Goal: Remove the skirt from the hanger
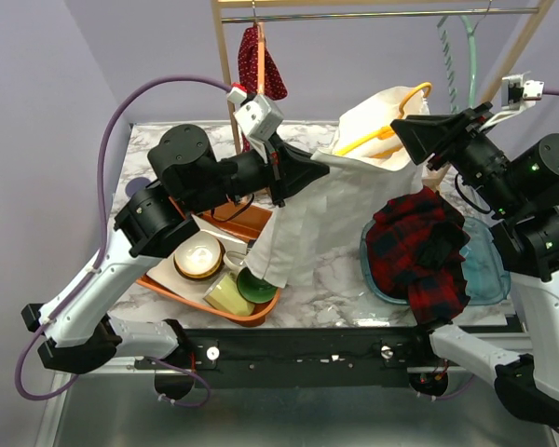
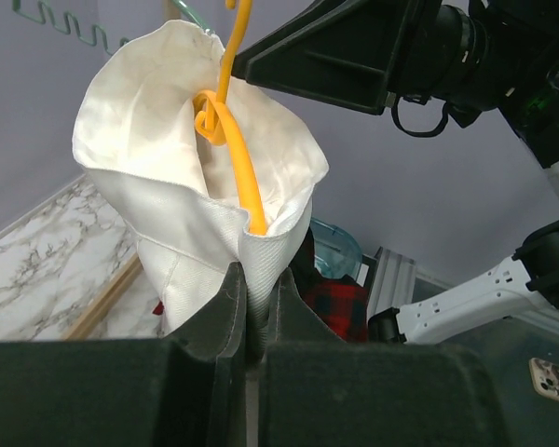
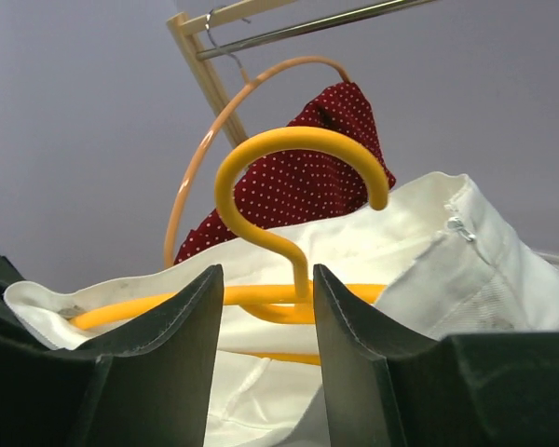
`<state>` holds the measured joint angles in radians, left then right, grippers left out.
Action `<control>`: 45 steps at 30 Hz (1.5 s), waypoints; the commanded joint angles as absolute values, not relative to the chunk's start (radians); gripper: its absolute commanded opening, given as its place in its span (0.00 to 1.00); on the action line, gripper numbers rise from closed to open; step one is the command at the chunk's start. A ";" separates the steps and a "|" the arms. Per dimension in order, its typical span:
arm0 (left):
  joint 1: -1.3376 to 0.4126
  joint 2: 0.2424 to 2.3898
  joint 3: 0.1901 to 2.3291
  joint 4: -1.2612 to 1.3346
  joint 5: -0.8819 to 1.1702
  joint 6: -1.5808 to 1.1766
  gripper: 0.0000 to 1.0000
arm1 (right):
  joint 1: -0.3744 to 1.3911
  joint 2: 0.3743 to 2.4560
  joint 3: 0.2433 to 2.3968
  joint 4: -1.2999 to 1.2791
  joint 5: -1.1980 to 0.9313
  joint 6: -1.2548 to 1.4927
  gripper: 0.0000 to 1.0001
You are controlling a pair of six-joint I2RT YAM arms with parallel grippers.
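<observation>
The robot's left gripper is pinching the waistband's corner, where the hanger's arm is still tucked in, so it should open and grab the skirt's side lower down (image 1: 296, 210).
A white skirt (image 1: 335, 214) hangs on a yellow hanger (image 1: 377, 138), held up above the table between my two arms. My left gripper (image 1: 321, 166) is shut on the skirt's waistband edge; the left wrist view shows the cloth (image 2: 168, 140) pinched between the jaws (image 2: 252, 289), with the hanger's arm (image 2: 238, 158) running inside the waist. My right gripper (image 1: 399, 128) is open at the hanger. In the right wrist view the jaws (image 3: 265, 298) stand apart on either side of the hanger's neck (image 3: 289, 154), with the skirt (image 3: 429, 251) behind.
An orange tray (image 1: 158, 281) with bowls lies front left. A teal bin (image 1: 489, 270) holds a red plaid garment (image 1: 419, 242) under my right arm. A red dotted garment (image 1: 261, 60) and a teal hanger (image 1: 461, 47) hang on the rack rail (image 1: 382, 14).
</observation>
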<state>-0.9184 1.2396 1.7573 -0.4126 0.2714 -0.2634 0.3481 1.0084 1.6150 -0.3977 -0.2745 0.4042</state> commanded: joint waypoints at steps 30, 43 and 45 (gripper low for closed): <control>-0.923 1.184 1.712 -0.242 0.388 -0.348 0.19 | 0.377 1.003 1.589 -0.230 -0.170 0.422 0.01; -0.922 1.106 1.701 -0.445 0.345 -0.198 0.86 | 0.377 0.957 1.657 -0.244 -0.123 0.451 0.01; -0.922 1.106 1.697 -0.477 0.322 -0.189 0.88 | 0.377 0.957 1.674 -0.252 -0.111 0.456 0.01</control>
<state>-0.9184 1.0977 1.6985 -0.3489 0.3489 -0.2562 0.3721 0.9695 1.6165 -0.2920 -0.1642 0.4194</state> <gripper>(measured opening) 0.853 0.032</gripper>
